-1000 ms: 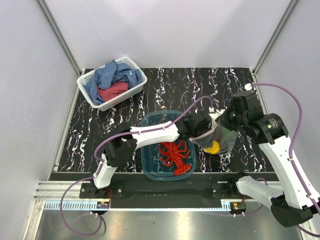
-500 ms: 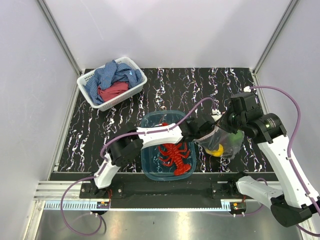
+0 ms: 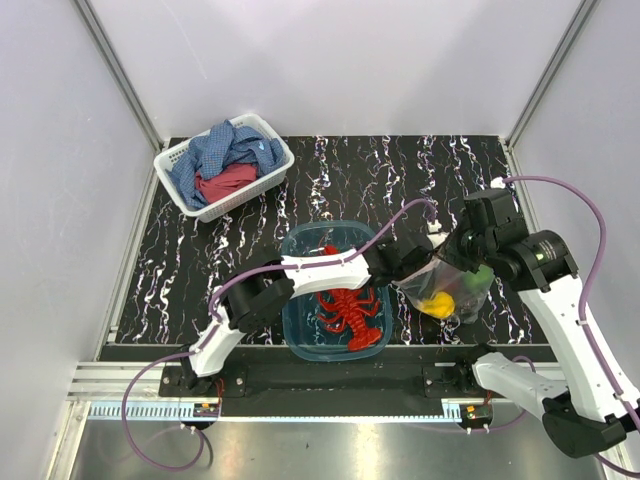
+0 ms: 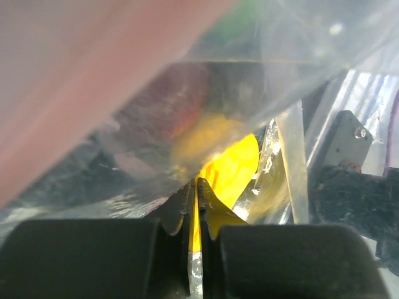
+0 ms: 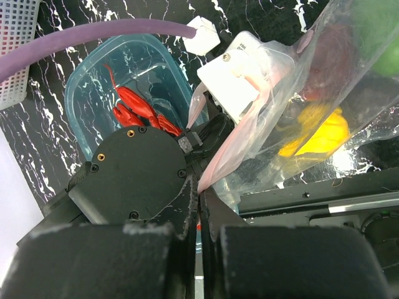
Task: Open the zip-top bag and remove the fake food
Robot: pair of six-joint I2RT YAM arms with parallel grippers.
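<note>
My shut left gripper is at the bag's opening, short of the fruit inside; next I open it, reach deeper and grip the yellow fruit (image 3: 437,305).
The zip-top bag (image 3: 452,290) hangs over the mat right of the tub, held by the right arm. My right gripper (image 5: 199,193) is shut on the end of its pinkish zip strip (image 5: 249,134). My left gripper (image 4: 197,182) is shut and empty, reaching into the bag's mouth, with the yellow fruit (image 4: 232,163) just beyond its tips. Inside the bag (image 5: 299,112) I see the yellow fruit (image 5: 319,134), a green pepper (image 5: 380,37) and a dark red fruit (image 5: 330,56). From above, the left gripper (image 3: 414,268) and the right gripper (image 3: 452,257) meet at the bag's top. A red lobster (image 3: 350,310) lies in the tub.
The teal translucent tub (image 3: 300,245) sits under the left arm, near the front edge. A white basket (image 3: 172,160) of blue and red cloths stands at the back left. Purple cables loop from both arms over the marbled black mat (image 3: 400,170).
The left gripper has closed at the bag's mouth after reaching further right. The bag and the right gripper have shifted slightly right and lower.
</note>
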